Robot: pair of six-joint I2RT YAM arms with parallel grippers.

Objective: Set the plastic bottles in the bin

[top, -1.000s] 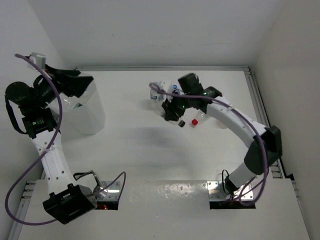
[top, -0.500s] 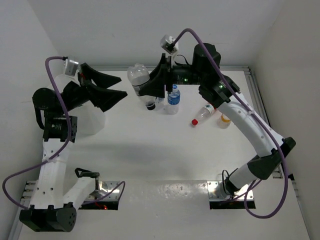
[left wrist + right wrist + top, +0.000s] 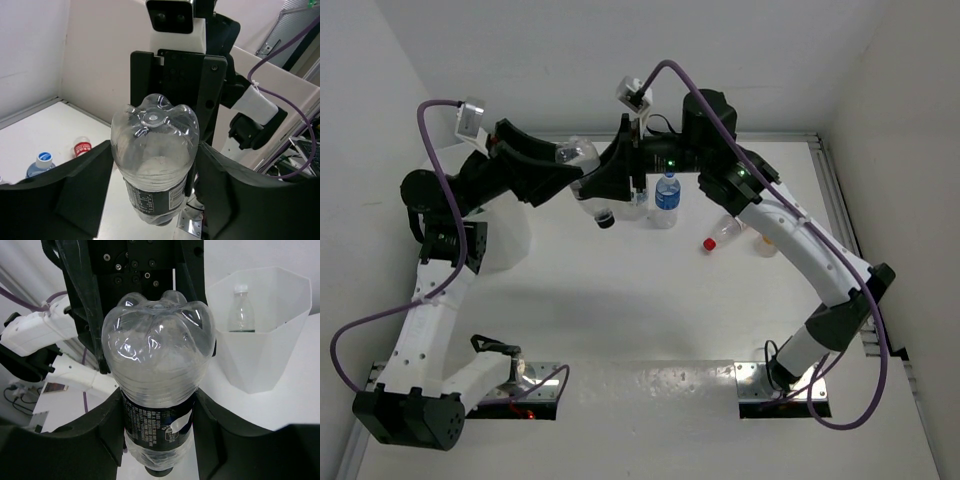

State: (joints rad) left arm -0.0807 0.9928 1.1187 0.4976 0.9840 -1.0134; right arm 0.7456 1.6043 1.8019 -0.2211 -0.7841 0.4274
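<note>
Next, my left gripper lets go of the clear plastic bottle above the opening of the translucent white bin (image 3: 479, 200) behind that gripper.
A clear plastic bottle with a black label (image 3: 578, 156) hangs in the air between both arms, base up and cap down. My right gripper (image 3: 604, 182) is shut on its labelled middle (image 3: 159, 415). My left gripper (image 3: 576, 180) comes from the other side, and its fingers press the bottle's flanks (image 3: 155, 150). The translucent white bin (image 3: 506, 238) stands at the left behind the left arm. In the right wrist view the bin (image 3: 270, 345) holds a green-labelled bottle (image 3: 241, 310).
On the table behind the held bottle stand a blue-capped bottle (image 3: 667, 198), a lying red-capped bottle (image 3: 718, 236) and a short yellow one (image 3: 767, 242). The table's metal edge rail (image 3: 840, 210) runs along the right side.
The right arm lifted the black-labelled bottle off the table and carried it left. The left arm swung over from the bin and its wide-open jaws closed in on the bottle.
</note>
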